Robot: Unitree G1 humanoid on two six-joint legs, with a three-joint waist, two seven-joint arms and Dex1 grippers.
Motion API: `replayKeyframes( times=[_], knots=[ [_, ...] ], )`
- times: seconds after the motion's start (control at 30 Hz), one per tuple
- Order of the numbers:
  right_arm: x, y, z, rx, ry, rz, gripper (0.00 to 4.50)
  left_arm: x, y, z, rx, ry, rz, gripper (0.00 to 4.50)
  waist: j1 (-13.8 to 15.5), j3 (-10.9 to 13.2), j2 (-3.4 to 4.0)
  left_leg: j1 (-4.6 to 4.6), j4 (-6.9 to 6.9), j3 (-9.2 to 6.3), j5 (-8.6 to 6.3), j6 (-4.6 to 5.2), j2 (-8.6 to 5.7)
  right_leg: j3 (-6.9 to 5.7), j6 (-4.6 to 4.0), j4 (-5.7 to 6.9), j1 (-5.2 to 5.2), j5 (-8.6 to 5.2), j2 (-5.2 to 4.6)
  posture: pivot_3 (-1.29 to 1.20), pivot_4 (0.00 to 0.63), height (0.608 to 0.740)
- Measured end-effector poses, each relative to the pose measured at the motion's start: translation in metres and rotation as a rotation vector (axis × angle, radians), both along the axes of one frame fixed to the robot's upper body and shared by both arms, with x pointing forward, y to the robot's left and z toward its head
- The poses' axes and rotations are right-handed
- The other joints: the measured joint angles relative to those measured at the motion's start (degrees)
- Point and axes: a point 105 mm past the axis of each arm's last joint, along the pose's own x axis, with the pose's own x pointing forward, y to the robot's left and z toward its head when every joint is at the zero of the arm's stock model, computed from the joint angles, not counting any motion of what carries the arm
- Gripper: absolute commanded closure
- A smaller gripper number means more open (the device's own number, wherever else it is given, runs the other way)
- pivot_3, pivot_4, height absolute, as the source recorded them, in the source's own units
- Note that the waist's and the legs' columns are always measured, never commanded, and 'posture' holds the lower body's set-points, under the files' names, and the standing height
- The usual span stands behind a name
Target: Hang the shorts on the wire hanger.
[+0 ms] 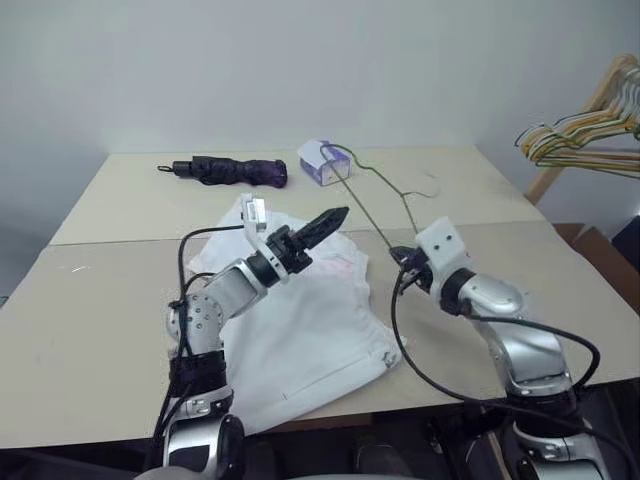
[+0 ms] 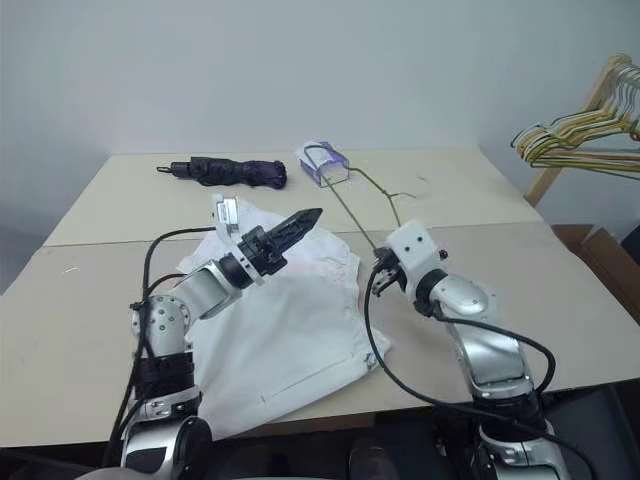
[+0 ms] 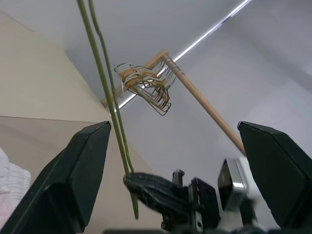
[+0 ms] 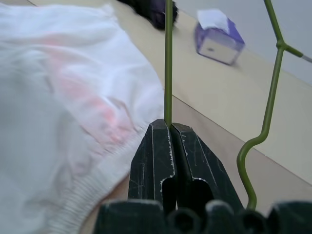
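My left gripper needs to hold the hanger's bar while my right gripper takes the hanger's corner (image 3: 135,212), because the hanger's curved side runs outside the fingers of my right gripper.
The white shorts (image 1: 300,335) lie spread flat on the table's near half, with the gathered waist toward the right. My right gripper (image 1: 404,258) hovers just past the waist and is shut on the thin olive-green wire hanger (image 1: 367,208). The wire (image 4: 168,58) rises from between its closed fingertips toward the tissue box. My left gripper (image 1: 322,228) is held above the shorts, pointing at the hanger. It is open, with its fingers (image 3: 73,180) spread wide on either side of the wire (image 3: 105,83) and nothing between them.
A folded dark purple umbrella (image 1: 230,171) and a white-and-purple tissue box (image 1: 323,163) sit at the back of the table (image 1: 90,330). A bunch of wire hangers (image 1: 585,132) hangs on a wooden rack beyond the right edge.
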Motion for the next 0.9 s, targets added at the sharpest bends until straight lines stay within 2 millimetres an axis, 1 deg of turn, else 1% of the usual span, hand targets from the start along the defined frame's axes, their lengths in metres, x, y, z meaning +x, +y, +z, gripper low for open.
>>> replayKeyframes(
  times=[0.07, 0.17, 0.23, 0.33, 0.37, 0.43, 0.5, 0.53, 0.73, 0.9],
  knots=[
    [-0.004, 0.01, 0.0, 0.022, -0.015, 0.027, 4.46, 0.005, 0.001, 0.001, -0.033, 0.025, 0.026, 0.0, -0.01, 0.0, 0.0, -0.03, 0.0, 0.0, 0.0, 0.0, 0.0, 0.0, -0.01, -0.03, -0.02, 0.01, 0.01, -0.1, 0.0, 0.74],
    [-0.009, 0.021, 0.004, 0.028, -0.045, 0.074, 4.46, 0.009, 0.001, 0.003, -0.035, 0.033, 0.038, 0.0, -0.03, 0.0, 0.0, -0.04, 0.0, 0.0, 0.0, 0.0, -0.03, -0.01, -0.01, -0.07, 0.0, 0.01, 0.0, -0.11, 0.0, 0.74],
    [-0.011, 0.023, 0.007, 0.03, -0.063, 0.086, 4.46, 0.01, 0.001, 0.003, -0.034, 0.038, 0.045, 0.0, -0.06, 0.0, 0.0, -0.03, 0.0, 0.01, 0.0, -0.01, -0.03, -0.01, -0.01, -0.08, 0.01, 0.01, 0.01, -0.11, 0.0, 0.74],
    [-0.012, 0.024, 0.008, 0.025, -0.075, 0.097, 4.5, 0.014, 0.003, 0.001, -0.038, 0.051, 0.068, 0.59, -0.07, 0.0, 0.0, -0.03, 0.0, 0.05, 0.0, -0.01, -0.03, -0.03, -0.02, -0.1, 0.02, 0.02, 0.02, -0.11, 0.0, 0.74],
    [-0.013, 0.023, 0.008, 0.018, -0.08, 0.103, 4.5, 0.015, 0.003, 0.0, -0.035, 0.058, 0.072, 0.86, -0.05, 0.0, 0.0, -0.04, 0.0, 0.05, 0.0, -0.01, -0.03, -0.03, -0.02, -0.12, 0.02, 0.02, 0.02, -0.11, 0.0, 0.74],
    [-0.014, 0.023, 0.006, 0.008, -0.08, 0.109, 4.5, 0.017, 0.002, -0.002, -0.03, 0.069, 0.077, 1.51, -0.06, 0.0, 0.0, -0.04, 0.0, 0.09, 0.0, -0.01, -0.04, -0.04, -0.02, -0.14, 0.03, 0.02, 0.01, -0.1, 0.0, 0.74],
    [-0.016, 0.025, 0.004, 0.001, -0.081, 0.123, 4.5, 0.02, 0.002, -0.003, -0.031, 0.083, 0.089, 2.26, -0.05, 0.0, 0.0, -0.05, 0.0, 0.11, 0.0, -0.01, -0.04, -0.04, -0.02, -0.14, 0.02, 0.02, 0.01, -0.11, 0.0, 0.74],
    [-0.017, 0.026, 0.004, 0.0, -0.086, 0.13, 4.5, 0.02, 0.002, -0.003, -0.032, 0.083, 0.092, 2.52, -0.08, 0.0, 0.0, -0.04, 0.0, 0.12, 0.0, -0.01, -0.03, -0.03, -0.02, -0.14, 0.02, 0.02, 0.02, -0.1, 0.0, 0.74],
    [-0.019, 0.032, 0.006, -0.046, -0.145, 0.153, 4.5, 0.021, -0.001, -0.001, -0.032, 0.068, 0.1, 4.45, -0.09, 0.0, 0.0, -0.04, 0.0, 0.2, 0.0, -0.01, -0.03, -0.03, -0.03, -0.15, 0.03, 0.02, 0.03, -0.1, 0.0, 0.74],
    [-0.017, 0.032, 0.007, -0.121, -0.215, 0.145, 4.5, 0.023, 0.0, -0.002, -0.001, 0.058, 0.121, 4.48, -0.03, 0.0, 0.0, -0.05, -0.01, 0.36, 0.01, -0.01, -0.04, -0.04, -0.03, -0.17, 0.03, 0.02, 0.03, -0.09, 0.0, 0.74]
  ],
)
